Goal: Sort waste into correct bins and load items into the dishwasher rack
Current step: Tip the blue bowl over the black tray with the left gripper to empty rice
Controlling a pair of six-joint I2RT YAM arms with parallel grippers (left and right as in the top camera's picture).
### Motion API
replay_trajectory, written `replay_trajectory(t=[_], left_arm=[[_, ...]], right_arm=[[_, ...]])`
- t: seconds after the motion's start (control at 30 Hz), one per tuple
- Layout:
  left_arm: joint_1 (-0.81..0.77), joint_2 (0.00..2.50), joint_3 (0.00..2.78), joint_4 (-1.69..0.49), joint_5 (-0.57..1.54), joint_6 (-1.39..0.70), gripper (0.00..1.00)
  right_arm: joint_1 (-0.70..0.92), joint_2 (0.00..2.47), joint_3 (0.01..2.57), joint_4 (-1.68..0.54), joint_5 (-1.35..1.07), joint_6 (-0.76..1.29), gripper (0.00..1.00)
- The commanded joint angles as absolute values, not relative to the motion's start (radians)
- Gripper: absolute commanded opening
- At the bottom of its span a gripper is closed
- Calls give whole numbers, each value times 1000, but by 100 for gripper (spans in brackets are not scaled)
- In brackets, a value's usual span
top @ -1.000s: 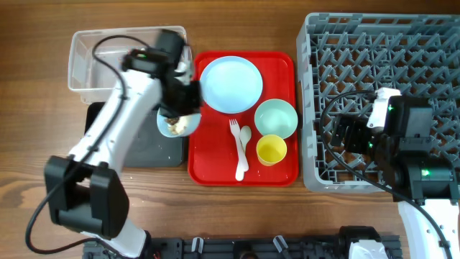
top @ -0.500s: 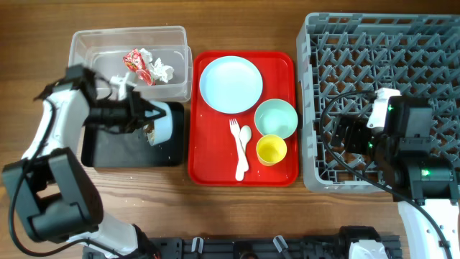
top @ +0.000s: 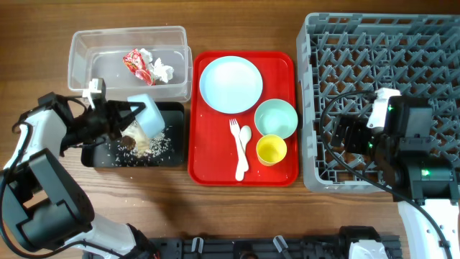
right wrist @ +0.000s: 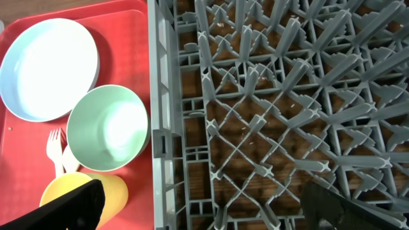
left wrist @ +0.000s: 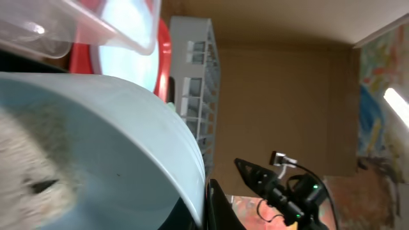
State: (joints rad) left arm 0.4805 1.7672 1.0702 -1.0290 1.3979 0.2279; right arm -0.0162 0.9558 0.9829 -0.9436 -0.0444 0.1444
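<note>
The pale blue bowl, now tipped over the black tray, will be set down by my left gripper on the red tray (top: 216,135) next to the white fork.
My left gripper (top: 131,116) is shut on the rim of the pale blue bowl (top: 147,115) and holds it tipped on its side over the black tray (top: 97,155). Brown food bits and white crumbs (top: 144,144) lie scattered in that tray. In the left wrist view the bowl (left wrist: 115,140) fills the lower left of the frame, with both fingers (left wrist: 216,207) at its rim. The clear tub (top: 93,54) holds the red-and-white wrapper (top: 134,61) and the white tissue (top: 162,70). My right gripper (top: 352,135) (right wrist: 204,211) is open and empty above the grey rack (top: 388,72) (right wrist: 287,96).
The red tray (top: 208,169) carries the pale blue plate (top: 230,84) (right wrist: 48,67), mint green bowl (top: 276,119) (right wrist: 107,128), yellow cup (top: 272,150) (right wrist: 112,188), white fork (top: 234,133) (right wrist: 56,150) and white spoon (top: 243,155).
My left arm swung from beside the red tray to over the black tray with the blue bowl. The bowl has tipped further and food bits now lie in the black tray. The right arm is unmoved.
</note>
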Motion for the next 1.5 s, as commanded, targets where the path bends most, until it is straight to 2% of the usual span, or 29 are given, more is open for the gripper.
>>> replay_trajectory(t=[0.0,0.27,0.37,0.47,0.5,0.53,0.57,0.6,0.67,0.9,1.03,1.1,1.2,1.3,1.37,1.4,1.47], left_arm=[[487,1756,1064,-1032,1470,254,4],[490,1756,1064,-1007,1480,254,4],[500,1756,1064,-961,1441,100,4],[500,1755,1064,-958,1556,201,4],[505,1756,1064,-923,1514,188,4],[511,1756,1064,-913,1477,77,4],[513,1756,1064,-935,1516,40,4],[512,1749,1064,-965,1578,107,4],[513,1739,1066,-981,1551,197,4],[517,1741,1066,-972,1555,150,4],[533,1740,1066,-897,1470,121,4],[530,1740,1066,-928,1578,69,4],[501,1697,1072,-963,1533,259,4],[504,1697,1071,-890,1444,64,4],[499,1684,1072,-930,1578,167,4],[492,1668,1074,-925,1560,237,4],[493,1660,1074,-867,1434,138,4]], right_arm=[[-12,957,1005,-945,-46,131,100],[-12,957,1005,-945,-46,131,100],[-12,957,1005,-945,-46,131,100],[-12,957,1005,-945,-46,131,100],[-12,957,1005,-945,-46,131,100],[-12,957,1005,-945,-46,131,100],[-12,957,1005,-946,-46,130,100],[-12,957,1005,-949,-46,131,100],[-12,957,1005,-952,-46,131,100],[-12,957,1005,-951,-46,131,100],[-12,957,1005,-950,-46,131,100],[-12,957,1005,-951,-46,131,100],[-12,957,1005,-950,-46,131,100],[-12,957,1005,-950,-46,131,100],[-12,957,1005,-951,-46,131,100],[-12,957,1005,-952,-46,131,100],[-12,957,1005,-951,-46,131,100]])
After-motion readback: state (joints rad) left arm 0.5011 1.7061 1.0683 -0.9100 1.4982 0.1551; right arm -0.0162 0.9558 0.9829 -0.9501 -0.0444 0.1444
